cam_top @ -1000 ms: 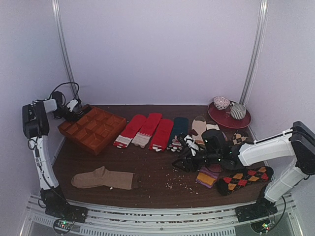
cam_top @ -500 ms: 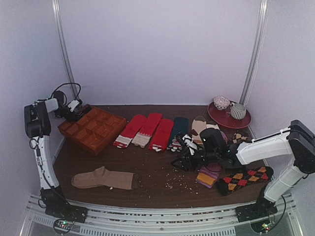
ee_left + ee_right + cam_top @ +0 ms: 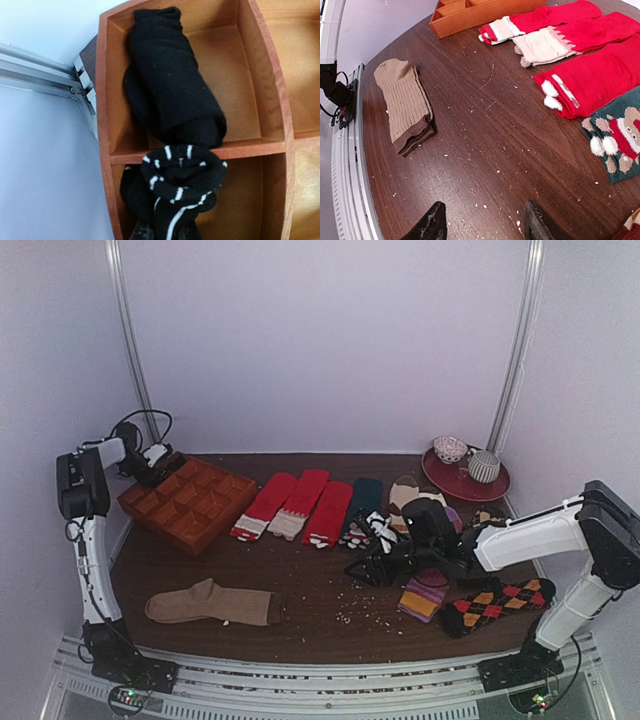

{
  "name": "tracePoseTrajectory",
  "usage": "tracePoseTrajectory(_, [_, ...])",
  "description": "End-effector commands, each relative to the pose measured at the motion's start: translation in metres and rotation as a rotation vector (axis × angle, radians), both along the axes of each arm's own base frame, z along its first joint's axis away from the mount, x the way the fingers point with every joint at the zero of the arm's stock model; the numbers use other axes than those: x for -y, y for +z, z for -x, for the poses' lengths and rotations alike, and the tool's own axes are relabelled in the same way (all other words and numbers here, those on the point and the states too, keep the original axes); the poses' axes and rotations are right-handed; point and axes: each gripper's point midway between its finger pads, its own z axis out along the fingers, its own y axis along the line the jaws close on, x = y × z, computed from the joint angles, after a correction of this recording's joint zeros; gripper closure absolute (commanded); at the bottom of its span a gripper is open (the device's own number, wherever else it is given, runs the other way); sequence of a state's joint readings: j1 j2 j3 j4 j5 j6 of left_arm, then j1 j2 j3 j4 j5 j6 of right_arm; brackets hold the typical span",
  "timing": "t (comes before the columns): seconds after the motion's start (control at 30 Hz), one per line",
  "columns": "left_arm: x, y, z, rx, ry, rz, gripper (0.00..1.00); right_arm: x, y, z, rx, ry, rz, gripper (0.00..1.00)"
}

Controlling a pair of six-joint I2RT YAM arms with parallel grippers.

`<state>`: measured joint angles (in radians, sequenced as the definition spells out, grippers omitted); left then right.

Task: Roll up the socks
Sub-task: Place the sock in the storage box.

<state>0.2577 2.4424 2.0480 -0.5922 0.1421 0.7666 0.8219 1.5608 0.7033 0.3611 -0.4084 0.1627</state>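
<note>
Next, I let go of the striped black sock with my left gripper in the tray compartment (image 3: 154, 481) (image 3: 205, 204) next to the plain black sock roll.
A rolled black sock with thin white stripes (image 3: 182, 175) is in my left gripper (image 3: 162, 232), whose fingertips just show at the bottom edge, closed on the roll. It hangs over a divider of the orange wooden tray (image 3: 260, 145), beside the tray's left wall. A plain black sock roll (image 3: 175, 90) lies in the corner compartment beyond. In the top view my left gripper (image 3: 150, 465) is at the tray's (image 3: 190, 502) far left corner. My right gripper (image 3: 375, 565) is open and empty, low over bare table (image 3: 485, 227).
A folded tan sock (image 3: 210, 603) lies front left, also in the right wrist view (image 3: 405, 105). Long red socks (image 3: 300, 505) lie mid-table, an argyle sock (image 3: 497, 602) front right, a plate with cups (image 3: 465, 478) back right. Crumbs dot the table.
My right gripper has shifted a little left and farther from the front edge. My left arm has shifted slightly at the tray's corner.
</note>
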Motion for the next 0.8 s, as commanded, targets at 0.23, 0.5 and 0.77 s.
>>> tracePoseTrajectory(0.23, [0.020, -0.021, 0.024, -0.053, -0.145, 0.004, 1.00, -0.007, -0.003, -0.008, -0.011, 0.013, 0.006, 0.47])
tracePoseTrajectory(0.5, [0.038, 0.006, 0.031, -0.010, -0.277, 0.156, 1.00, -0.010, -0.008, -0.010, -0.032, 0.018, 0.014, 0.48])
tracePoseTrajectory(0.77, [0.046, -0.033, 0.046, -0.168, -0.234, 0.284, 1.00, -0.009, -0.010, -0.008, -0.049, 0.018, 0.036, 0.48])
